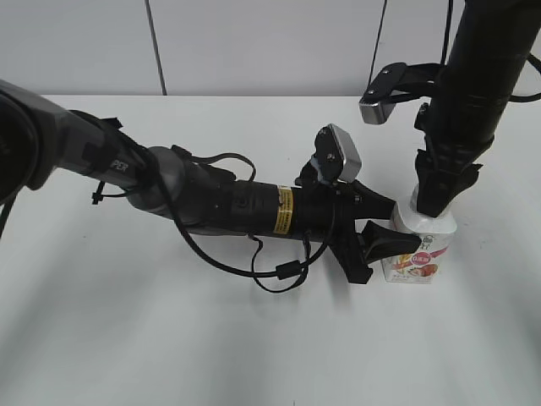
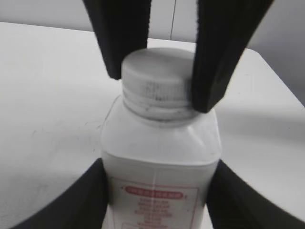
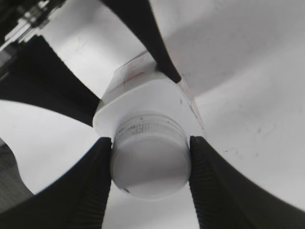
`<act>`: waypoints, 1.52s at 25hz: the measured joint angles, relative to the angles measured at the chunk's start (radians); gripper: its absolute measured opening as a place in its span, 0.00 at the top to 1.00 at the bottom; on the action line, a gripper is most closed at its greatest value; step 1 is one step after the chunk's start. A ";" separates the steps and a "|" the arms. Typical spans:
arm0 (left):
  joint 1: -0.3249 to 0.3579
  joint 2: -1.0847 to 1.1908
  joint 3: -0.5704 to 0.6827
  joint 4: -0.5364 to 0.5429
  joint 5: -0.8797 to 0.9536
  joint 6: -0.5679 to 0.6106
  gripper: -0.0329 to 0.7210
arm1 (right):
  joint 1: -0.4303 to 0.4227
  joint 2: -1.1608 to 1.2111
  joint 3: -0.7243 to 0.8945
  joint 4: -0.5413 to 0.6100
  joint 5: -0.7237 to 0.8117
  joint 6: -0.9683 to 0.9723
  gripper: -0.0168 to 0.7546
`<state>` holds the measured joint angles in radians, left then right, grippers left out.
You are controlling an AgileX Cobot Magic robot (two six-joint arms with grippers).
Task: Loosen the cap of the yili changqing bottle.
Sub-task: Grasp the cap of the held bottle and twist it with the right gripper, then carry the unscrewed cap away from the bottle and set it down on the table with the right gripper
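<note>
My right gripper is going to release the white cap on the white table (image 1: 479, 225), beside the bottle and opposite my left gripper.
The yili changqing bottle (image 1: 420, 258) stands upright on the white table at the right, white with a red and orange fruit label. My left gripper (image 1: 393, 224) reaches in from the left and is shut on the bottle's body (image 2: 159, 157); its fingers press both sides (image 2: 157, 200). My right gripper (image 1: 437, 199) comes down from above and is shut on the white ribbed cap (image 3: 150, 160), one finger on each side (image 3: 150, 164). The cap (image 2: 157, 78) sits on the neck, between the right gripper's fingers. In the exterior view the cap is hidden by the right gripper.
The white table (image 1: 254, 347) extends left and toward the front. My left arm (image 1: 194, 199) lies low across the middle with a cable loop (image 1: 279, 271) below it. A grey wall (image 1: 254, 42) stands behind the table's far edge.
</note>
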<state>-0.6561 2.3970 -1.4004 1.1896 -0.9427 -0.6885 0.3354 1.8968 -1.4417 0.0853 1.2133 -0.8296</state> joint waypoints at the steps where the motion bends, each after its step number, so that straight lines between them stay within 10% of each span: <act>1: 0.000 0.000 0.000 0.000 0.000 0.000 0.45 | 0.000 0.000 -0.001 0.000 0.000 -0.057 0.47; 16: 0.000 0.000 0.000 -0.005 0.005 0.000 0.45 | 0.000 -0.052 -0.040 0.046 0.012 -0.116 0.47; 23: 0.000 0.000 0.000 -0.005 0.005 0.000 0.45 | -0.012 -0.089 -0.056 -0.044 0.012 0.450 0.47; 38: 0.000 0.000 0.000 -0.005 0.005 0.001 0.45 | -0.355 -0.089 0.044 0.044 -0.129 0.607 0.47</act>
<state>-0.6561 2.3970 -1.4004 1.1848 -0.9381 -0.6876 -0.0198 1.8073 -1.3978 0.1292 1.0839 -0.2230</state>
